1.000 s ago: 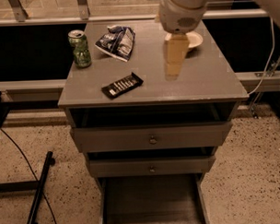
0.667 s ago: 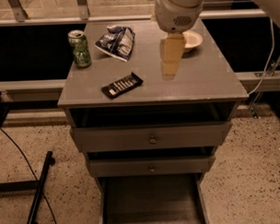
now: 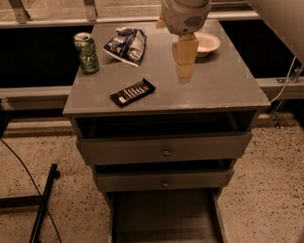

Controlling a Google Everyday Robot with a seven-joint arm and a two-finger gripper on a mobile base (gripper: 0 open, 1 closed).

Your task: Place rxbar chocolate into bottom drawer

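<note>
The rxbar chocolate [image 3: 135, 91] is near the front edge of the cabinet top, and my gripper should go to its middle next and close there.
The rxbar chocolate [image 3: 133, 92], a flat black bar with white lettering, lies at an angle on the cabinet top [image 3: 226, 86], left of centre and near the front edge. The bottom drawer [image 3: 165, 215] is pulled out at floor level, and its tray looks empty. My gripper [image 3: 185, 67] hangs from above over the middle-right of the cabinet top, to the right of and behind the bar, not touching it and holding nothing.
A green can [image 3: 86, 52] stands at the back left. A blue-and-white chip bag [image 3: 125, 44] lies at the back centre. A white bowl [image 3: 205, 43] sits at the back right, beside my gripper. Two knobbed drawers [image 3: 165, 151] are partly open. A black stand [image 3: 42, 207] lies on the floor, left.
My gripper has moved slightly left over the cabinet top, toward the bar. Nothing else has moved.
</note>
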